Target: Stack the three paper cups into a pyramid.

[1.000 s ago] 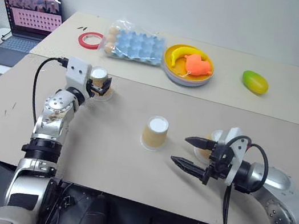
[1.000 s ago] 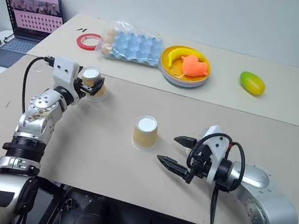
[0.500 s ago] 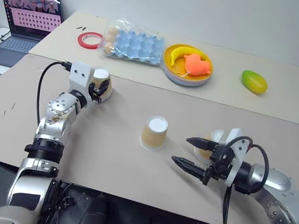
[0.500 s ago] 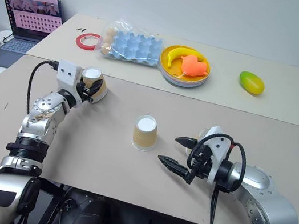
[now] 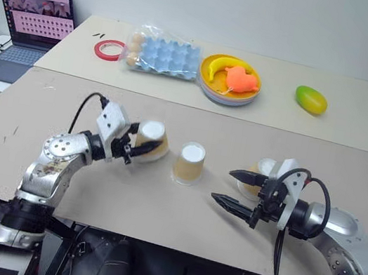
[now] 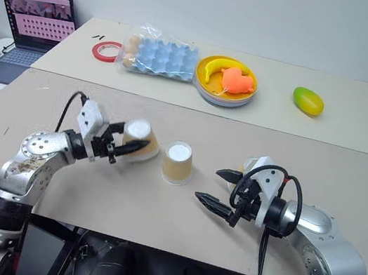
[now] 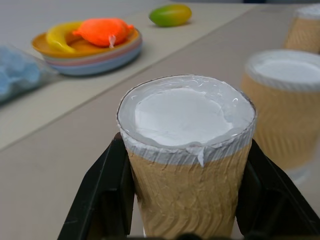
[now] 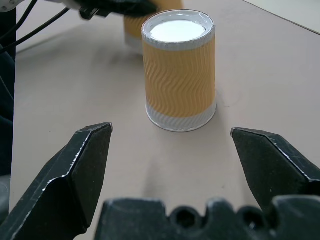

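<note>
My right gripper should next grip the tan sides (image 5: 255, 169) of the third paper cup, partly hidden behind my right gripper's fingers.
Three tan paper cups stand or hang with their white bottoms up. My left gripper (image 5: 146, 144) is shut on one cup (image 5: 150, 139), slightly tilted and just left of the middle cup (image 5: 190, 162). In the left wrist view a black finger (image 7: 106, 192) presses each side of the held cup (image 7: 186, 150). The middle cup stands alone on the near table. The third cup (image 5: 261, 174) stands at the right, partly hidden behind my right gripper (image 5: 232, 187), which is open and points at the middle cup (image 8: 180, 75) from a short gap away.
On the far table lie a yellow plate (image 5: 212, 90) with a banana and an orange toy, a blue egg tray (image 5: 173, 57), a red tape ring (image 5: 110, 48) and a mango (image 5: 311, 99). A laptop (image 5: 28, 17) sits at the far left.
My left gripper closed on the far-left cup and carried it right and toward me, up beside the middle cup. The right gripper stayed put.
</note>
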Robot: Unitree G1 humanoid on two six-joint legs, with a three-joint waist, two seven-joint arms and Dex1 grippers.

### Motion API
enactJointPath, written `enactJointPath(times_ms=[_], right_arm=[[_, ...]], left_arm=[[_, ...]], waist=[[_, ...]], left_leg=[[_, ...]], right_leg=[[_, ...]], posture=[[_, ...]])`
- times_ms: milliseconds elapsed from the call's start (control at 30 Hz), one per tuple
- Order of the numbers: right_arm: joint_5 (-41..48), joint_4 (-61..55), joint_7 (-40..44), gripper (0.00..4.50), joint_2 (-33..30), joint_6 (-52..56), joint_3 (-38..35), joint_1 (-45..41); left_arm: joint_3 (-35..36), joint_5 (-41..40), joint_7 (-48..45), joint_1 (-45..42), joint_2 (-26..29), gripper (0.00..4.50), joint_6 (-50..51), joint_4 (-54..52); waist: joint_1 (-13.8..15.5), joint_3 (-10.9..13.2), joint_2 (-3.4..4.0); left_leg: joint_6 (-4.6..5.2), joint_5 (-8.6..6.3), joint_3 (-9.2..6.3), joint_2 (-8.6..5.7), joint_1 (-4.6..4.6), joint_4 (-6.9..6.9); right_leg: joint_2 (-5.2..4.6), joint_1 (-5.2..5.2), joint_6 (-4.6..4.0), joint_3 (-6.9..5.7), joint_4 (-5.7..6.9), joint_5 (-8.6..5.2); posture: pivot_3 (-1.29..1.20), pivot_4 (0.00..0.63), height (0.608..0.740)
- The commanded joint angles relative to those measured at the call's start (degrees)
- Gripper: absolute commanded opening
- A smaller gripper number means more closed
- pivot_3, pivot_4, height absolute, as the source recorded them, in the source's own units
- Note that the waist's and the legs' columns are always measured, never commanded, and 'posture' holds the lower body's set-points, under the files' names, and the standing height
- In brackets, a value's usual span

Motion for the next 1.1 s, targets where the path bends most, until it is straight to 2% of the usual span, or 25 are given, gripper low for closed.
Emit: enactJointPath(times_ms=[33,567,767,933,1100], right_arm=[[0.32,-1.97,-0.59,4.5,-0.37,-1.03,-2.64,-0.11],[2.46,-5.54,-2.71,4.5,-1.03,1.17,-6.67,3.3],[3.17,-6.23,-3.14,4.5,-1.24,1.7,-7.8,4.29],[4.14,-6.65,-2.66,4.5,-1.92,1.98,-8.32,5.31],[7.71,-9.29,1.6,4.5,-5.17,2.98,-12.53,11.52]], left_arm=[[-1.32,-0.9,-2.73,-0.17,1.23,2.18,1.3,-2.39],[-6.57,3.0,-3.63,-2.76,-2.42,2.18,-1.57,3.8],[-6.47,3.14,-3.79,-3.91,-2.81,4.44,-1.95,3.83],[-4.01,-0.56,-5.63,-4.08,-0.28,4.48,2.27,-0.61],[0.38,-6.79,-8.53,-2.9,6.28,4.48,10.22,-8.04]], waist=[[0.22,0.0,0.0],[0.71,-0.01,0.03],[0.55,-0.01,0.02],[0.25,0.0,0.03],[0.27,0.02,0.03]], left_leg=[[0.0,0.0,0.0,0.0,-0.01,0.0],[0.0,0.0,0.02,0.0,0.02,0.03],[0.0,0.0,0.02,-0.01,-0.01,0.05],[0.0,0.0,0.02,0.01,-0.07,-0.02],[0.0,0.0,0.02,0.02,-0.07,-0.02]], right_leg=[[-0.01,-0.01,0.0,0.0,0.0,0.0],[-0.02,0.09,0.01,0.0,-0.04,0.0],[-0.01,0.05,0.01,0.0,-0.04,0.0],[0.0,-0.03,0.01,0.01,-0.04,0.0],[0.0,-0.03,0.0,0.0,-0.05,-0.01]], posture=[[0.0,0.15,0.645],[0.0,0.15,0.645],[0.0,0.15,0.645],[0.0,0.15,0.645],[0.0,0.15,0.645]])
